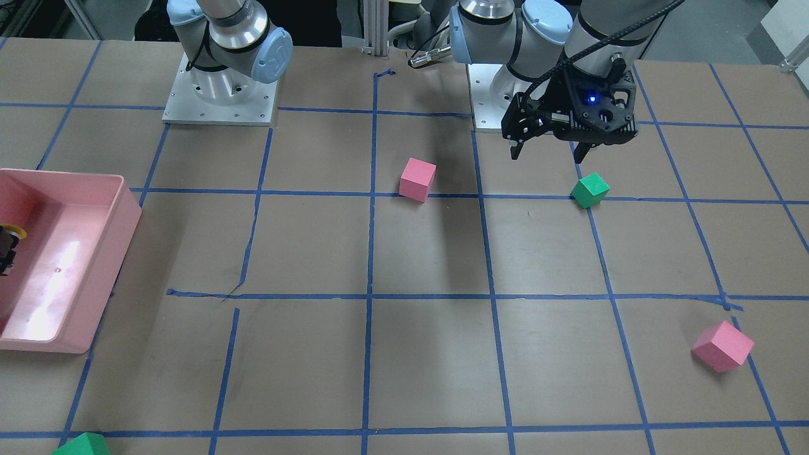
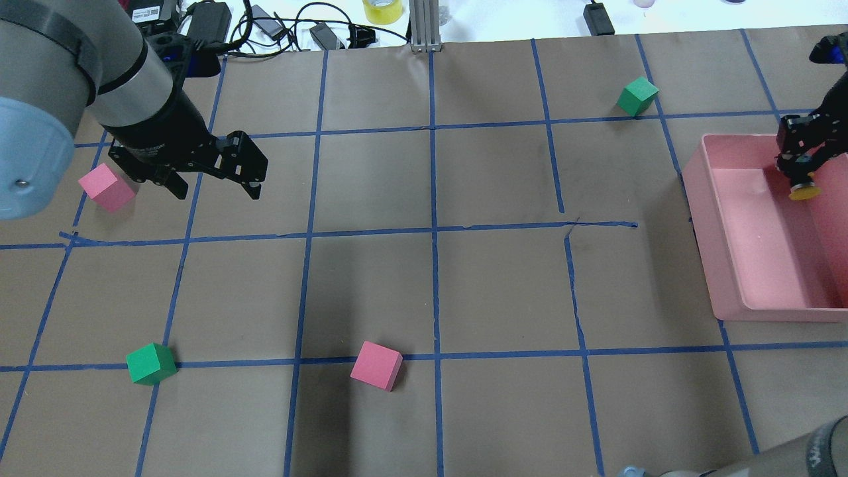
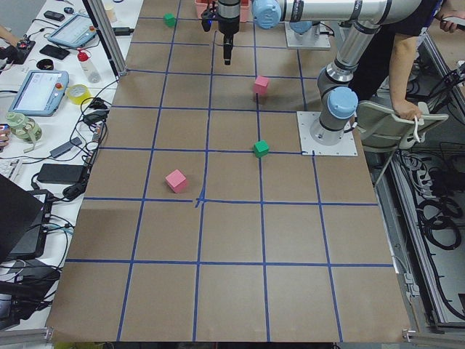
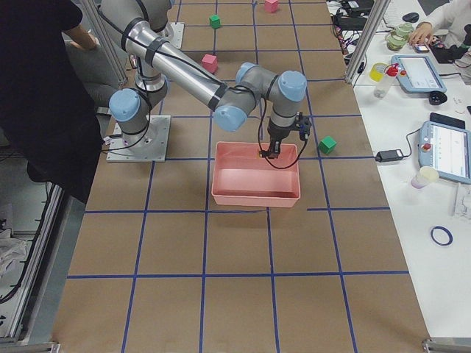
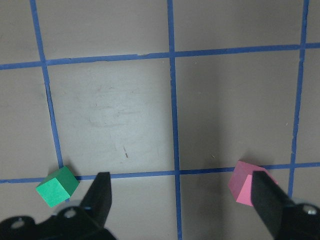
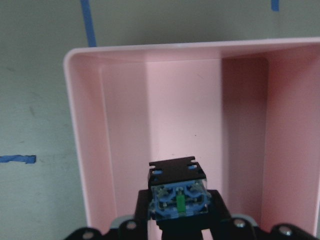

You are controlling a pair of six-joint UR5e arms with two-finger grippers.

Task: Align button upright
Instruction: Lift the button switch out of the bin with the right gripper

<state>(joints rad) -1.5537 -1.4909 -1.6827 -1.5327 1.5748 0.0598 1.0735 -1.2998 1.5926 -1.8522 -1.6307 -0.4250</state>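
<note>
My right gripper is going to put the button down on the open table [image 1: 377, 363] beside the middle blue tape line.
The button is above the pink bin [image 2: 705, 232], held in my right gripper [image 2: 800, 173]. Its yellow cap [image 2: 803, 193] points sideways away from the gripper, toward the robot's side. The cap also shows at the left edge of the front view [image 1: 17, 232]. In the right wrist view the button's base block [image 6: 177, 192], with blue and green parts, faces the camera between the shut fingers. My left gripper [image 2: 217, 191] is open and empty. It hovers over the table far from the bin, near a pink cube [image 2: 106, 187].
A green cube [image 2: 151, 363] and a second pink cube [image 2: 376, 366] lie near the robot's side. Another green cube [image 2: 637, 96] lies left of the bin's far corner. The left wrist view shows a green cube [image 5: 57, 186] and a pink cube [image 5: 247, 182] below.
</note>
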